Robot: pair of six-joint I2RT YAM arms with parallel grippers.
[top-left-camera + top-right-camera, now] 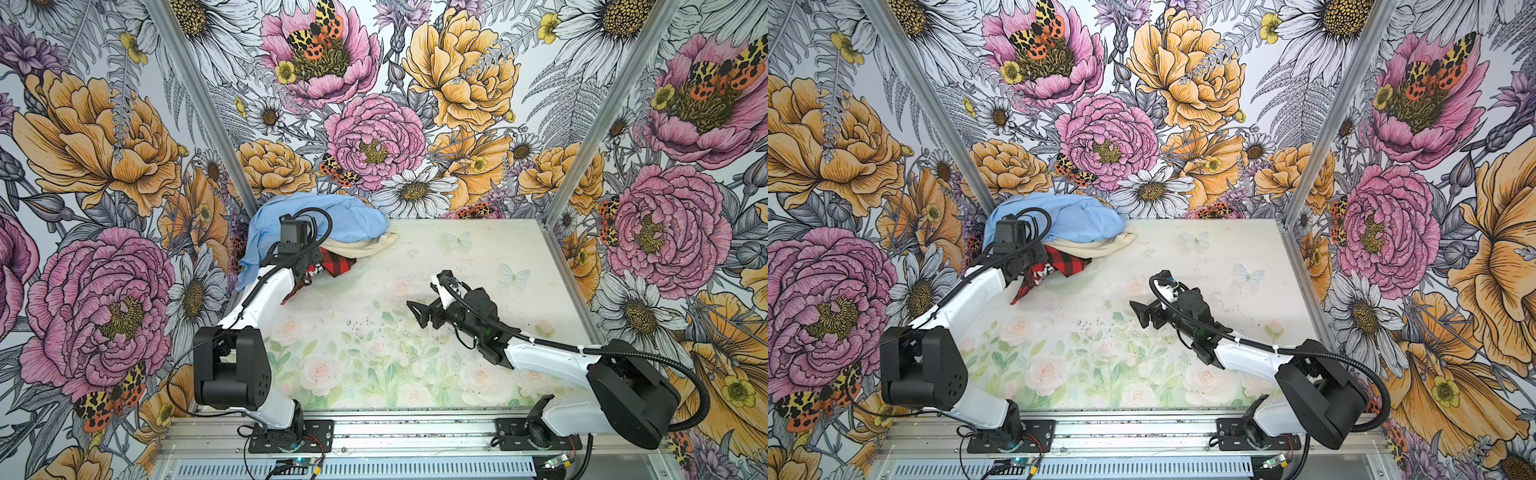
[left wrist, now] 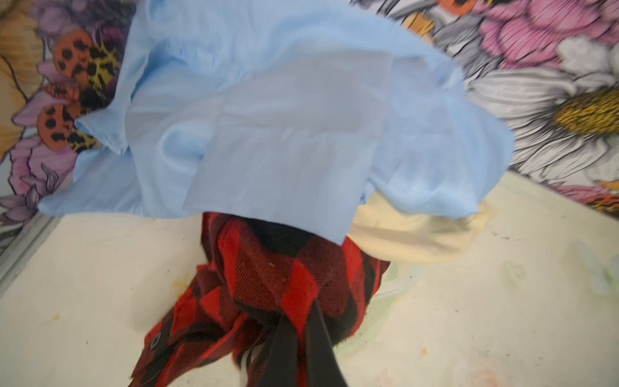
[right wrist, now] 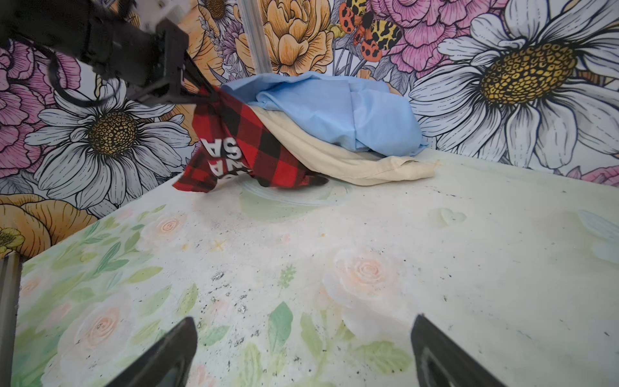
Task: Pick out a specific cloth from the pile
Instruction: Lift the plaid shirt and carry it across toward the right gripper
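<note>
I should release the check cloth with my left gripper in the air (image 1: pixel 478 306) above the table, beside my right gripper, near the printed butterflies.
The cloth (image 1: pixel 337 266) (image 1: pixel 1070 262) is red-and-black check with white letters printed straight on the check. It lies at the front of the pile, partly under the light blue shirt (image 1: pixel 345 218) (image 2: pixel 268 117) and beside the cream cloth (image 1: pixel 368 246) (image 3: pixel 351 160). My left gripper (image 2: pixel 303 313) (image 3: pixel 201 93) is shut on a fold of the cloth (image 2: pixel 268 278) (image 3: pixel 248 147), whose gripped edge is lifted while the rest trails on the table. My right gripper (image 1: pixel 415 315) (image 1: pixel 1138 315) (image 3: pixel 303 320) stands open over the mid table, with nothing between its fingers.
The pile sits in the back left corner against the floral walls and an aluminium post (image 1: pixel 208 124). The table (image 1: pixel 415 374) has a pale rose print with dark specks. A metal rail (image 1: pixel 395 432) with both arm bases runs along the front edge.
</note>
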